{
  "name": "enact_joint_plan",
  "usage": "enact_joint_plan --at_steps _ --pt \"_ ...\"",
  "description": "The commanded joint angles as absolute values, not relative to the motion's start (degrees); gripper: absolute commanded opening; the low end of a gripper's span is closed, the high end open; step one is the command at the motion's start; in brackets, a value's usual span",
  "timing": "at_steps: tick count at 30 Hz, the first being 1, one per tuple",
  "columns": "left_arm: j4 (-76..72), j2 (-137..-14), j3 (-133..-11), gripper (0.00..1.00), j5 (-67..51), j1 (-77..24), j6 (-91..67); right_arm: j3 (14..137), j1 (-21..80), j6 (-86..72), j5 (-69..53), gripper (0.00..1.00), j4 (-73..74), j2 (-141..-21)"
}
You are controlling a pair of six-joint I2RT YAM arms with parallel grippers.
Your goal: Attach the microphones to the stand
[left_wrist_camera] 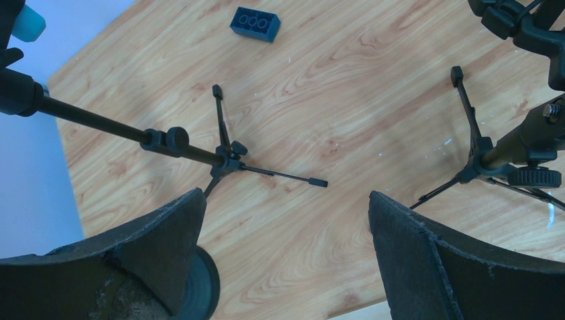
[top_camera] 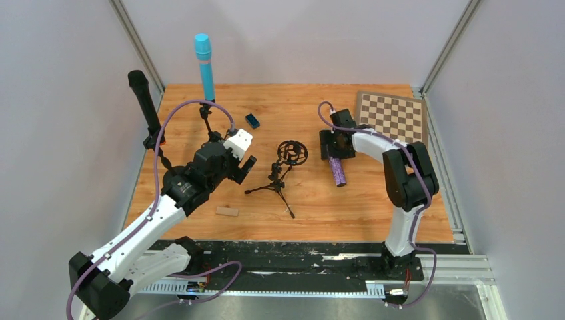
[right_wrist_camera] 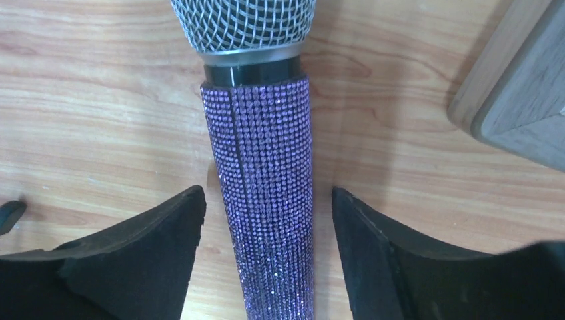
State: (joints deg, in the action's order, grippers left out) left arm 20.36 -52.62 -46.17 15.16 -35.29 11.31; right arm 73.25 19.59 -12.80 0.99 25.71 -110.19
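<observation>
The handle of the purple microphone lies at an angle across my right gripper's open fingers, so next I turn my right gripper to line up and close it on the handle nearer the mesh head (right_wrist_camera: 262, 157).
The purple glitter microphone (right_wrist_camera: 266, 200) with a silver mesh head (right_wrist_camera: 243, 27) lies flat on the wooden table (top_camera: 313, 213). My right gripper (right_wrist_camera: 266, 200) stands open astride its handle, with a gap on each side; from above that gripper (top_camera: 333, 155) covers the microphone's (top_camera: 339, 172) upper end. The light blue microphone (top_camera: 204, 63) and the black microphone (top_camera: 144, 100) stand upright on stands at the back left. An empty tripod stand (top_camera: 283, 170) with a ring mount is at mid-table. My left gripper (top_camera: 246, 168) hangs open and empty beside it, above tripod legs (left_wrist_camera: 286, 207).
A chessboard (top_camera: 392, 115) lies at the back right, its corner (right_wrist_camera: 513, 87) close to the purple microphone's head. A dark blue brick (top_camera: 252, 121) sits behind the stands and a small wooden block (top_camera: 226, 211) nearer the front. Tripod legs (left_wrist_camera: 226, 157) spread under my left gripper.
</observation>
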Motion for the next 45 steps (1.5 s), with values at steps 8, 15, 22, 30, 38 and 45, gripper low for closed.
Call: enact_joint_plan --at_steps 8,15,22,30,38,45 --pt "19.21 -52.59 -46.58 1.0 14.28 -35.64 11.75 75.3 21.33 -7.04 4.89 0.95 28.44 -106.07" --pt "19.16 -52.78 -46.58 1.0 14.11 -35.59 11.66 80.28 21.89 -3.54 4.46 0.86 32.89 -110.66" --pt "19.07 -53.0 -46.56 1.0 13.96 -35.6 11.54 83.72 21.89 -2.24 2.47 0.65 35.84 -113.86" --pt "18.98 -53.04 -46.54 1.0 14.13 -35.6 11.65 85.05 21.9 -3.58 6.5 0.41 36.97 -116.88" --pt "18.9 -53.13 -46.42 1.0 14.19 -35.63 11.69 85.57 21.89 -4.49 7.92 0.0 37.28 -117.29" --pt "18.98 -53.27 -46.41 1.0 14.03 -35.65 11.75 82.75 21.95 -4.79 7.51 0.0 33.97 -110.12"
